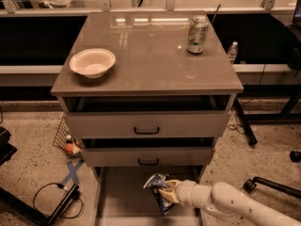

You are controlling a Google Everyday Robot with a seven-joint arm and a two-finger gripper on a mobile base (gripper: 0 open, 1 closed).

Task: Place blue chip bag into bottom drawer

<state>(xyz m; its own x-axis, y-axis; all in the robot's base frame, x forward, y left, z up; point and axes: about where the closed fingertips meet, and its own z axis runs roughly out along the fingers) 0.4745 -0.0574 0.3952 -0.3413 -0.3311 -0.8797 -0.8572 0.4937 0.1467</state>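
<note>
My gripper is going to let go of the blue chip bag near the middle of the bottom drawer's grey bottom (157, 199).
The blue chip bag (158, 192) is a crinkled dark blue foil bag with white markings. It hangs above the right part of the bottom drawer (123, 197), which is pulled out with its flat grey floor showing. My gripper (165, 191) comes in from the lower right on a cream arm and is shut on the bag's right side, holding it just below the middle drawer's front.
A cream bowl (92, 62) sits on the cabinet top (141, 55) at the left, a green-and-white soda can (197, 34) at the back right. Two upper drawers with black handles (146, 130) stand slightly open. Cables and blue tape (70, 173) lie on the floor at the left.
</note>
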